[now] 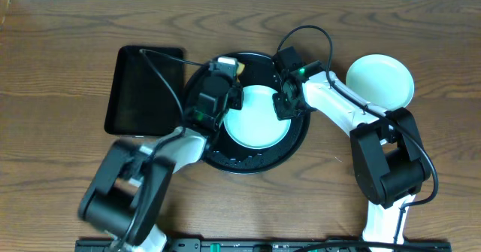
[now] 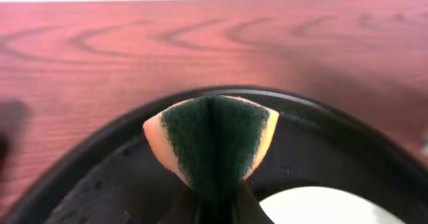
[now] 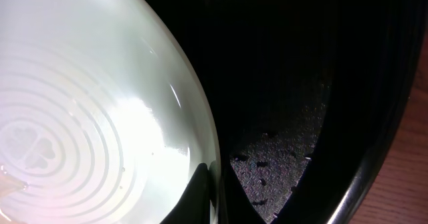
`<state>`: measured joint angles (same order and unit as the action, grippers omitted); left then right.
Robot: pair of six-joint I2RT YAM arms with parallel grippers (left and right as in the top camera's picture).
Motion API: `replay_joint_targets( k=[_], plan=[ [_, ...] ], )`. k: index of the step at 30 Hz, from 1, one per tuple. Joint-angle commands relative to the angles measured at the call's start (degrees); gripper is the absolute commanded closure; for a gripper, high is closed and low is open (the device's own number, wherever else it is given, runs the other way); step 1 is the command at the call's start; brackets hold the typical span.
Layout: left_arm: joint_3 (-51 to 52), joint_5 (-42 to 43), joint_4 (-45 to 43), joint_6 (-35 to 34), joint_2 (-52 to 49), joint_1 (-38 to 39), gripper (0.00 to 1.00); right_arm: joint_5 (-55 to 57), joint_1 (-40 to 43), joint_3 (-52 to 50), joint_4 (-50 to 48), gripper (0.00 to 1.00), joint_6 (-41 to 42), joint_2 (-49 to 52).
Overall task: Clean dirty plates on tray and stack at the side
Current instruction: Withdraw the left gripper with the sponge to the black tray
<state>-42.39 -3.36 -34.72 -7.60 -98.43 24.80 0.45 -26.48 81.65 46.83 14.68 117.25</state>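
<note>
My left gripper is to set down the green and yellow sponge. I need to let go of it on the near half of the rectangular black tray (image 1: 155, 111).
A pale aqua plate (image 1: 258, 120) lies on the round black tray (image 1: 248, 160). My right gripper (image 1: 284, 106) is shut on the plate's right rim. In the right wrist view its fingers (image 3: 215, 194) pinch the rim of the plate (image 3: 93, 97), which has raised rings, over the tray (image 3: 294, 103). My left gripper (image 1: 228, 70) is at the tray's far edge, shut on a folded green and yellow sponge (image 2: 212, 140). The tray rim (image 2: 100, 164) and a bit of the plate (image 2: 328, 207) show in the left wrist view. Another pale plate (image 1: 380, 81) sits on the table to the right, off the tray.
A smaller rectangular black tray (image 1: 146, 90) lies left of the round tray, close to my left arm. Small dark specks dot the tray floor (image 3: 264, 160) beside the plate. Bare wooden table (image 1: 68, 71) surrounds everything.
</note>
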Motion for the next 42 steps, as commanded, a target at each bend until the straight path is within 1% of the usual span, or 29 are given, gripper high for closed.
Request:
replay_joint_targets(
  k=[1, 5, 8, 10, 12, 14, 18, 25, 28, 29, 31, 32, 33, 34, 42],
  plan=[
    [-2.2, -1.2, 6.9, 0.7, 9.6, -0.7, 0.93, 1.5, -0.5, -0.3, 0.7, 0.99, -0.6, -0.5],
    [-5.4, -1.2, 22.2, 0.7, 18.8, -4.1, 0.92, 1.5, -0.5, -0.3, 0.2, 0.99, -0.6, -0.5],
    [-8.3, -1.2, 33.3, 0.7, 23.5, -9.4, 0.93, 1.5, -0.5, -0.3, -0.4, 0.99, -0.6, -0.5],
    [-9.2, -1.2, 38.1, 0.7, 24.6, -13.4, 0.93, 1.5, -0.5, -0.3, -0.7, 0.99, -0.6, -0.5],
    [-9.2, -0.8, 40.9, 0.6, 24.2, -17.7, 0.93, 1.5, -0.5, -0.3, -1.0, 0.99, -0.6, -0.5],
    [-9.2, 0.7, 42.3, 0.7, 22.6, -21.1, 0.92, 1.5, -0.5, -0.3, -1.2, 0.99, -0.6, -0.5],
    [-9.2, 4.4, 41.8, 0.7, 16.5, -25.9, 0.93, 1.5, -0.5, -0.3, -1.2, 0.99, -0.6, -0.5],
    [-9.2, 4.4, 36.9, 0.7, 3.3, -29.0, 0.92, 1.5, -0.5, -0.3, -1.2, 0.99, -0.6, -0.5],
    [-9.2, 4.4, 36.5, 0.7, 0.2, -29.7, 0.92, 1.5, -0.5, -0.3, -1.2, 0.99, -0.6, -0.5],
    [-9.2, 4.4, 36.5, 0.7, -0.3, -29.9, 0.83, 1.5, -0.5, -0.3, -1.2, 0.99, -0.6, -0.5],
    [-9.2, 4.4, 36.5, 0.7, -1.3, -30.3, 0.49, 1.5, -0.5, -0.3, -1.2, 0.99, -0.6, -0.5],
    [-9.2, 4.4, 36.3, 0.7, -1.5, -30.5, 0.41, 1.5, -0.5, -0.3, -1.2, 0.99, -0.6, -0.5],
    [-9.2, 4.4, 36.3, 0.7, -1.5, -30.6, 0.37, 1.5, -0.5, -0.3, -1.2, 0.99, -0.6, -0.5],
    [-9.2, 4.3, 36.3, 0.7, -1.5, -30.8, 0.37, 1.5, -0.5, -0.3, -1.2, 0.99, -0.6, -0.5],
    [-8.7, 4.2, 38.5, 0.7, -1.7, -30.9, 0.36, 1.5, -0.5, -0.3, -1.2, 0.99, -0.6, -0.5]
  ],
)
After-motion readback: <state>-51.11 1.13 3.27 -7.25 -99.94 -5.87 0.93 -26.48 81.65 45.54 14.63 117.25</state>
